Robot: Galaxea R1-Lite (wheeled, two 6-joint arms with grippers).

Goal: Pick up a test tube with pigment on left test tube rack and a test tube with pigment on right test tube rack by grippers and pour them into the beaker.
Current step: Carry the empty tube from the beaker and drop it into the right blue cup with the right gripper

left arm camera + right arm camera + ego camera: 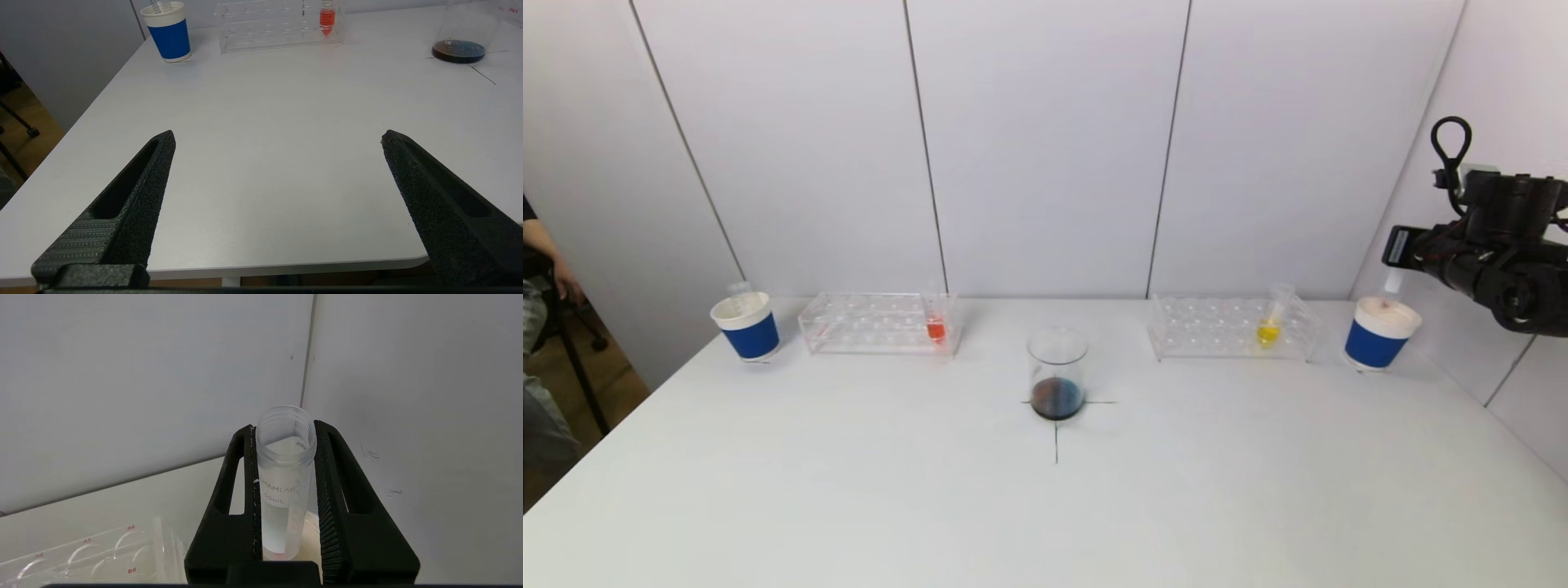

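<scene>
My right gripper is to release the empty test tube, now upright in or just over the cup, inside the blue cup (1383,314) (294,544), which is beside the rack that holds the yellow pigment.
A clear beaker (1057,371) with dark liquid stands on a cross mark at the table's middle. The left rack (878,322) holds a tube with red pigment (935,322). The right rack (1229,327) holds a tube with yellow pigment (1270,322). My right gripper (1395,273) is shut on an empty clear test tube (286,486), upright, its lower end in or just over the right blue cup (1380,335). My left gripper (278,132) is open and empty above the table's front left edge; it is out of the head view.
A second blue cup (746,327) with an empty tube in it stands left of the left rack. A wall runs close behind the racks and beside the right arm. A person sits at the far left edge.
</scene>
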